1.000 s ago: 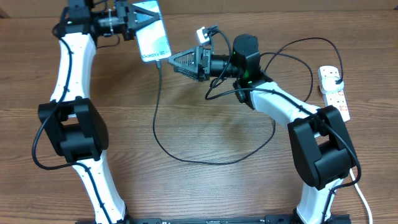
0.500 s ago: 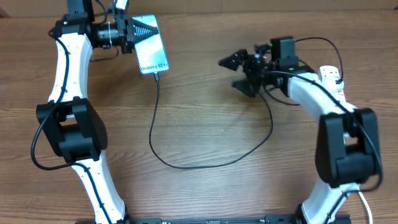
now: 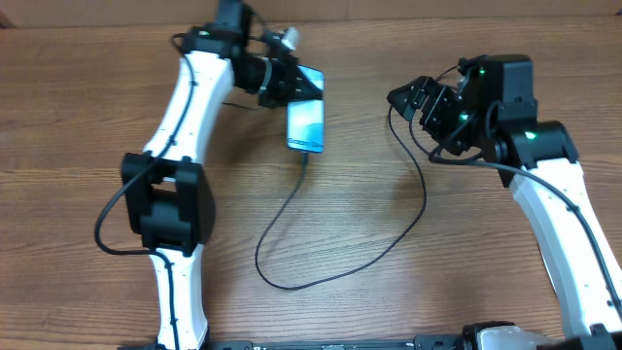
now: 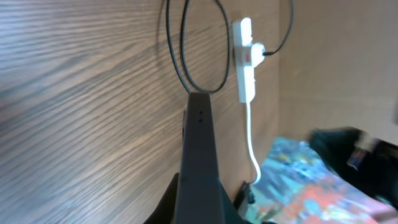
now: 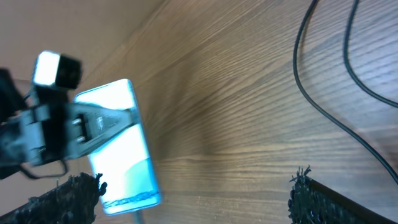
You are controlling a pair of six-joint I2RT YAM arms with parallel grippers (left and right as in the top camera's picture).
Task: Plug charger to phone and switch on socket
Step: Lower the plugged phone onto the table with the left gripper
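Note:
My left gripper should set the phone down on the table (image 3: pixel 317 161) by the phone end of the charger cable, just inside the loop of that cable. The phone is now over the table's back middle.
My left gripper (image 3: pixel 296 82) is shut on the top end of the phone (image 3: pixel 305 124) and holds it over the back middle of the table, cyan screen up. In the left wrist view the phone (image 4: pixel 199 143) shows edge-on between the jaws (image 4: pixel 199 210). The charger cable (image 3: pixel 292 284) runs from the phone's lower end in a wide loop toward the right. My right gripper (image 3: pixel 412 97) is open and empty, its jaws (image 5: pixel 196 199) facing the phone (image 5: pixel 121 149). The white socket (image 4: pixel 245 62) shows only in the left wrist view, with a white plug in it.
The right arm (image 3: pixel 544 165) covers the socket's spot in the overhead view. The socket's white cord (image 4: pixel 252 149) runs toward a colourful blurred patch (image 4: pixel 311 180) off the table. A tan wall (image 3: pixel 437 12) bounds the table's far edge.
My left arm has swung the phone to the right and toward the table's middle, dragging the cable along. My right gripper has drawn back to the right, away from the phone.

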